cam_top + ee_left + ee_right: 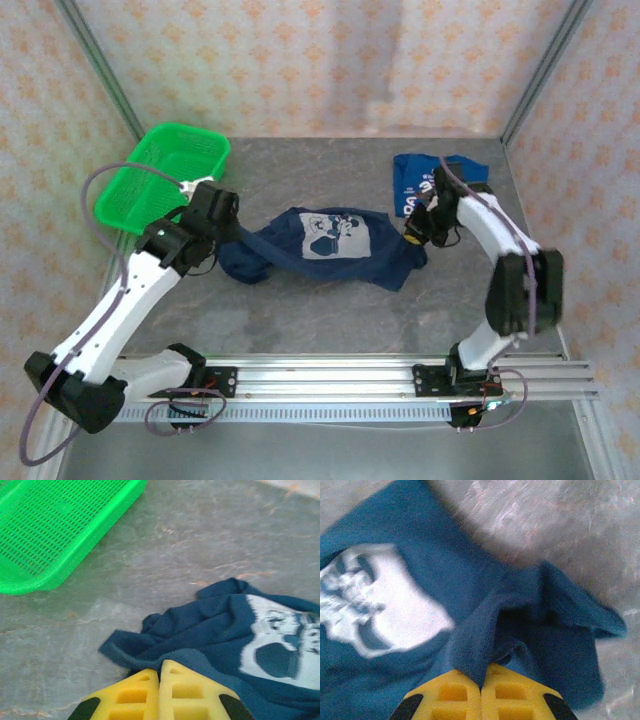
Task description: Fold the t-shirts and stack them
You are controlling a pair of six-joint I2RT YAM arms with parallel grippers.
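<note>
My right gripper is pinching a bunched fold short of the navy t-shirt's end, so next I open it and take the t-shirt's outer edge (614, 625) before lifting to spread the t-shirt.
A dark navy t-shirt (320, 245) with a white printed graphic lies stretched and rumpled across the middle of the table. My left gripper (228, 243) is shut on its left edge; in the left wrist view the cloth (225, 625) is pinched between the closed yellow fingertips (160, 667). My right gripper (413, 240) is shut on a raised fold short of the shirt's right edge, and the right wrist view has that fold (485, 630) rising into the closed tips (482, 677). A brighter blue t-shirt (415, 180) with white lettering lies folded flat behind the right gripper.
A green plastic mesh basket (165, 170) stands at the back left, close to the left arm, its rim (55, 525) tilted toward the shirt. Patterned walls close the table's back and sides. A metal rail (330, 380) runs along the near edge.
</note>
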